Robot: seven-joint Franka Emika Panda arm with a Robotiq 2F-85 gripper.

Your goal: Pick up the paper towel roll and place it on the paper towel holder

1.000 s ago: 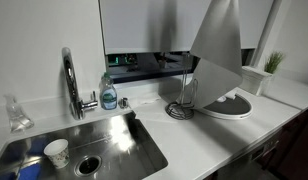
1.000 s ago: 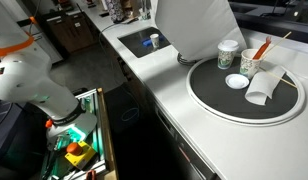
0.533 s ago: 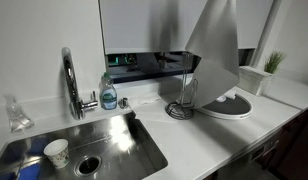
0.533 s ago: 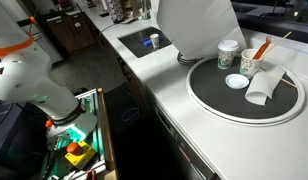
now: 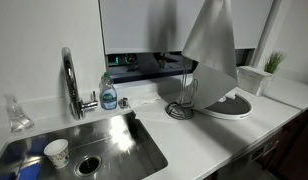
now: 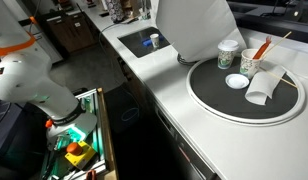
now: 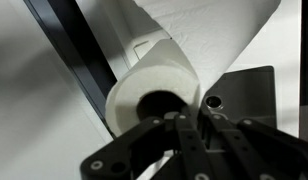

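Note:
Next, my gripper needs to lower the paper towel roll onto the paper towel holder (image 5: 179,113); it's too early to let go, as the roll is still in the air above the round ring base.
The paper towel roll (image 5: 211,45) is a big white cylinder held in the air above the counter, and it also fills the top of an exterior view (image 6: 194,25). In the wrist view my gripper (image 7: 190,126) is shut on the wall of the roll (image 7: 144,80), with one finger inside its dark core hole. The paper towel holder (image 5: 182,100), a slim wire stand on a round ring base, stands on the counter just below and left of the roll's lower edge. The gripper itself is out of frame, above the top edge, in both exterior views.
A steel sink (image 5: 114,145) with a paper cup (image 5: 57,152) in it, a curved chrome tap (image 5: 70,80) and a soap bottle (image 5: 109,95) are to the left. A wide dark round tray (image 6: 239,105) with cups (image 6: 228,55) lies beside the holder. A small plant (image 5: 272,62) stands at the back.
The roll has moved slightly to the left in the exterior view, nearer to above the holder. Nothing else has moved.

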